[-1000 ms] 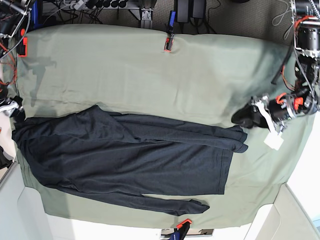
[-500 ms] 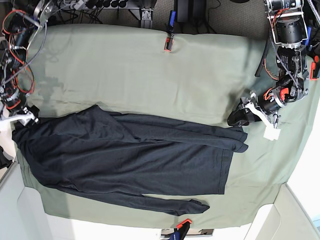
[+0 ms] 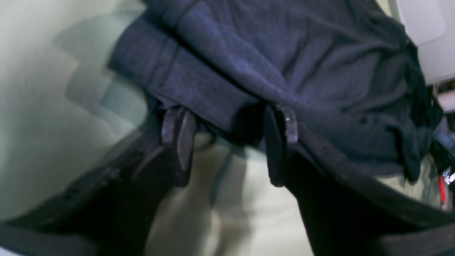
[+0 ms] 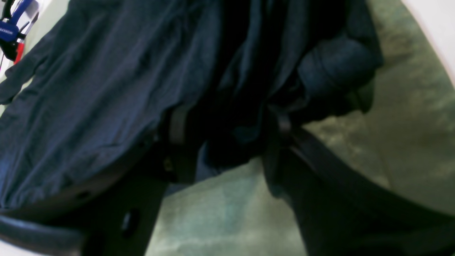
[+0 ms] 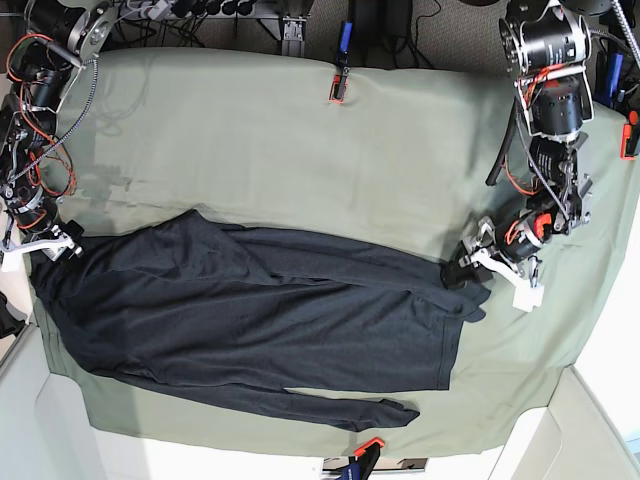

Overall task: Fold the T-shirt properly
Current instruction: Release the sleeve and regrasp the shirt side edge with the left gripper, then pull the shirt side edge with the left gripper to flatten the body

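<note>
The T-shirt is bunched up near the front edge of the sheet, so my right gripper will grab the edge (image 5: pixel 92 241) nearest my base and help pull the T-shirt back before folding.
The dark T-shirt (image 5: pixel 260 310) lies bunched in long folds across the front half of the sage-green sheet (image 5: pixel 300 150), one sleeve along its near edge. My left gripper (image 5: pixel 462 272) is at the shirt's right-hand end in the base view. In the left wrist view the left gripper (image 3: pixel 229 117) is open, its fingers (image 3: pixel 177 138) straddling a rolled hem of the T-shirt (image 3: pixel 199 74). My right gripper (image 5: pixel 52 248) is at the shirt's left end. In the right wrist view the right gripper (image 4: pixel 229 121) is open, with bunched T-shirt (image 4: pixel 92 89) fabric between its jaws.
A red clamp (image 5: pixel 336 88) pins the sheet at the back edge and a red and blue one (image 5: pixel 362 452) at the front edge. A white tag (image 5: pixel 526 296) hangs by the left gripper. Cables and motors crowd both back corners.
The left gripper moved from beside the shirt onto its right-hand end, bunching that corner slightly. The right gripper came down onto the shirt's left edge.
</note>
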Available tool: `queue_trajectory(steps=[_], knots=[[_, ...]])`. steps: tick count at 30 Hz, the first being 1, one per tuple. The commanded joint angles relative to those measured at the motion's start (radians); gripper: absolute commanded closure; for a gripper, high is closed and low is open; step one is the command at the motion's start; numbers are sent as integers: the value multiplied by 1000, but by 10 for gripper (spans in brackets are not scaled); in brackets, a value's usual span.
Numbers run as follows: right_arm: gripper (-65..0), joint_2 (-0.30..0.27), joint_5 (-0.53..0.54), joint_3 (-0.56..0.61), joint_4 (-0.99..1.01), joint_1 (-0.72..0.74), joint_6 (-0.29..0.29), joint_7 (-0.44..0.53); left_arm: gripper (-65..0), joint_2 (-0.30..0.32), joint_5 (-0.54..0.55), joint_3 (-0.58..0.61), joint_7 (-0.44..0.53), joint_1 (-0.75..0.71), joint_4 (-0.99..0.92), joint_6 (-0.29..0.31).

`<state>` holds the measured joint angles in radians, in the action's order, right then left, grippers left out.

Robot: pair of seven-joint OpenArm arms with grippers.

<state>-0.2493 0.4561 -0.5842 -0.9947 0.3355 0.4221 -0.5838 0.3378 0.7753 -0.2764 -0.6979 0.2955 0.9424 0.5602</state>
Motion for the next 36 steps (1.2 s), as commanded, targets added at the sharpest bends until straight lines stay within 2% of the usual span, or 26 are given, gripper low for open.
queue_trajectory(steps=[1, 5, 8, 9, 11, 13, 14, 15, 18, 22, 25, 30, 36], knots=[[-284, -14, 16, -1, -12, 22, 0, 4, -334, 6, 2, -3, 14, 34, 3, -3], [-284, -13, 19, -1, -12, 23, 0, 11, -333, -11, -68, -2, 47, 53, -9, -16], [-284, -13, 14, -1, -12, 23, -10, 12, -324, -31, -126, -2, 77, 53, -10, -99], [-281, -13, 6, -1, -12, 23, -18, 13, -293, -38, -149, -2, 86, 53, -10, -115], [-228, -13, -29, -1, -12, 23, -34, 29, -169, -52, -189, -2, 101, 53, -10, -115], [-117, -8, -72, -1, -12, 23, -33, 51, -21, -65, -224, -2, 104, 53, -10, -107], [-57, -3, -98, -1, -12, 23, -33, 61, 0, -70, -241, 0, 103, 52, -10, -100], [0, 2, -126, -1, -12, 23, -32, 68, 0, -72, -255, 3, 103, 51, -10, -100], [0, 10, -169, -1, -12, 22, -5, 68, 0, -62, -259, 3, 86, 51, -5, -98], [0, -4, -160, -1, -33, 21, 13, 61, 0, -16, -186, 0, -2, 50, 74, -6], [0, -23, -90, -1, -103, -4, 42, -1, 0, 21, -115, 3, -85, 35, 139, 46], [0, -45, -28, -1, -240, -65, 49, -101, 0, 70, -56, 3, -96, -31, 220, 50], [0, -76, 66, -1, -305, -161, 55, -128, 0, 146, -34, 1, -112, -203, 422, 50]])
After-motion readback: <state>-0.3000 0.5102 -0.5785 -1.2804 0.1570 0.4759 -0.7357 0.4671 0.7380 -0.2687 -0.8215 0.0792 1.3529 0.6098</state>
